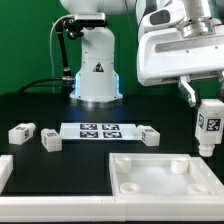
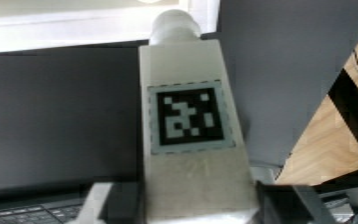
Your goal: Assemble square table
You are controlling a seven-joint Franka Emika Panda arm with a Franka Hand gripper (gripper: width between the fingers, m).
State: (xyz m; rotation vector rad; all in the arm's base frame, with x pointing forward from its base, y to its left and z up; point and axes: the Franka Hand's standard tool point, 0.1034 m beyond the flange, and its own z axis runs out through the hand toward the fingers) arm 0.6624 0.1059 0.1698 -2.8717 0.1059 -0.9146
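My gripper is going to let go of the white table leg upright in the square table top's front corner hole (image 1: 198, 189) nearest my gripper.
My gripper (image 1: 203, 99) hangs at the exterior view's right, shut on a white table leg (image 1: 208, 126) with a black-and-white tag. The leg is upright in the air, above the far right corner of the square table top (image 1: 150, 180). That top lies at the front with its rimmed recessed side up. In the wrist view the held leg (image 2: 190, 110) fills the middle, and dark fingers (image 2: 121, 204) press it from both sides of my gripper (image 2: 190, 206). Three more legs lie on the black table: two on the left (image 1: 20, 132) (image 1: 52, 142) and one near the middle (image 1: 150, 136).
The marker board (image 1: 99, 130) lies between the loose legs. The white robot base (image 1: 97, 72) stands behind it. A white piece (image 1: 4, 172) shows at the exterior view's left edge. A wood-coloured surface (image 2: 345, 110) shows beside the held leg in the wrist view.
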